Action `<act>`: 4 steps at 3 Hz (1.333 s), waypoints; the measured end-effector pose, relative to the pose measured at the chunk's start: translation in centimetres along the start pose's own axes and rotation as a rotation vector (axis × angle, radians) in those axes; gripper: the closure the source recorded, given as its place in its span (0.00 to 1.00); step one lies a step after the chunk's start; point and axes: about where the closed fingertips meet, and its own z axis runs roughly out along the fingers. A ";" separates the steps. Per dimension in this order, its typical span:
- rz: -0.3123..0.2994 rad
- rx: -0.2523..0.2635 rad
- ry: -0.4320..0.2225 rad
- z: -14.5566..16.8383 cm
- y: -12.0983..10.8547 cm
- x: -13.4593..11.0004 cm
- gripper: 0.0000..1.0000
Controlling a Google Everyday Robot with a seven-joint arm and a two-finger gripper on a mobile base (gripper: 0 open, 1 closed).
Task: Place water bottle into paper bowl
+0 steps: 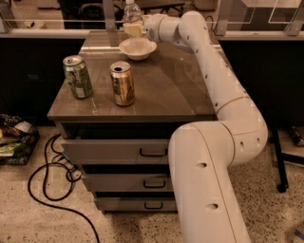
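The water bottle, now held just above the bowl's far rim, will go upright inside the far half of the paper bowl (pixel 138 43).
The water bottle (pixel 132 9) is clear with a white cap and is held upright above the far part of the cabinet top, just behind the paper bowl. The paper bowl (pixel 137 48) is a small off-white bowl at the back middle of the top. My gripper (pixel 134 30) reaches in from the right and is shut on the lower part of the bottle, holding it just above the bowl's far rim. The gripper hides the bottle's base.
A green can (pixel 78 77) and a gold can (pixel 122 83) stand at the front left of the brown cabinet top (pixel 171 90). Drawers (pixel 114 152) sit below it. A black cable (pixel 47 185) lies on the floor at the left. My white arm spans the right side.
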 end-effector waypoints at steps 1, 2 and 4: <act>0.036 0.026 -0.006 -0.4 -0.7 0.7 1.00; 0.082 0.041 -0.038 -0.4 -1.0 1.4 1.00; 0.122 0.037 -0.057 -0.2 -0.4 2.3 0.84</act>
